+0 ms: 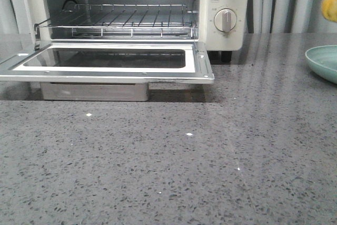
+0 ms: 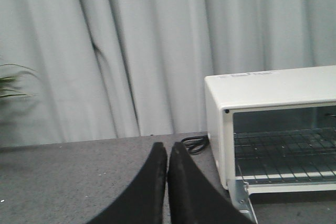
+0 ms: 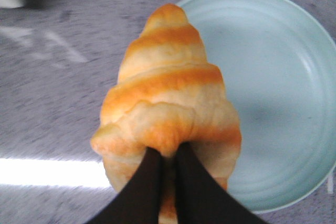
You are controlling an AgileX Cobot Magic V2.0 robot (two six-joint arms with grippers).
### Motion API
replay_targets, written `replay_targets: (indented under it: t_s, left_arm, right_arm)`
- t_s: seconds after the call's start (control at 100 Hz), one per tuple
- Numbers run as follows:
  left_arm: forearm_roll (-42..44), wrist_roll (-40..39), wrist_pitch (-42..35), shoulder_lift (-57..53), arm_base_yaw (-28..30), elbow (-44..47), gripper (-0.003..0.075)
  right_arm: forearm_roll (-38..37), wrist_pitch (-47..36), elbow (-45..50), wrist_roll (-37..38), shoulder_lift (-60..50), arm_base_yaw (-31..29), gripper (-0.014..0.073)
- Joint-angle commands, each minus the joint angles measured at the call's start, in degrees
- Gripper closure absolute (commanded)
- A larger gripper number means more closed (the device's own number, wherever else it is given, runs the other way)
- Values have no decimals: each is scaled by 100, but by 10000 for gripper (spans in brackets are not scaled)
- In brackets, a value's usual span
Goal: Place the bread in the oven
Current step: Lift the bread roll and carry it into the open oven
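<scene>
Next, my right gripper lets go of the bread on the oven's bare wire rack (image 1: 142, 10), just off the rack's middle toward the knobs.
The cream-white oven (image 1: 226, 3) stands at the back left of the grey counter, its glass door (image 1: 105, 59) folded down flat and its wire rack (image 1: 121, 19) bare. It also shows in the left wrist view (image 2: 262, 90). My right gripper (image 3: 167, 156) is shut on the bread (image 3: 168, 93), a golden-brown croissant roll, held above the rim of a pale green plate (image 3: 278, 87). In the front view only a yellow edge of the bread (image 1: 330, 6) shows at the far right. My left gripper (image 2: 167, 150) is shut and empty, left of the oven, out of the front view.
The pale green plate (image 1: 324, 61) sits at the counter's right edge. A black power cord (image 2: 195, 142) lies behind the oven's left side. Grey curtains hang behind the counter. A silver tray (image 1: 95, 90) sits under the open door.
</scene>
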Motion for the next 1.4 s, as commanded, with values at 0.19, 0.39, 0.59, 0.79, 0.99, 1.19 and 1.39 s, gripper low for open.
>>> replay_targets:
  t_s: [0.19, 0.39, 0.59, 0.79, 0.99, 1.19, 1.39]
  left_arm:
    - [-416, 392, -513, -149, 506, -106, 741]
    - [-651, 392, -453, -153, 506, 1, 741]
    - [-752, 392, -441, -153, 506, 107, 741]
    - [-763, 392, -440, -153, 506, 107, 741]
    - [-763, 392, -440, -153, 506, 107, 741]
    - [-763, 392, -440, -153, 506, 107, 741]
    - [-763, 392, -440, -153, 506, 107, 741]
  right_arm:
    - [71, 122, -130, -63, -918, 1244, 667]
    - [81, -131, -130, -373, -983, 2418, 667]
    - [81, -1151, -141, -639, -883, 3303, 667]
    - [54, -1590, -249, -867, -500, 3415, 667]
    - [-124, -1552, -1038, -1099, 184, 3415, 667]
    - [-537, -1009, -2120, -1108, 1005, 3415, 667]
    - [-786, -673, -2986, -1299, 1828, 3415, 667]
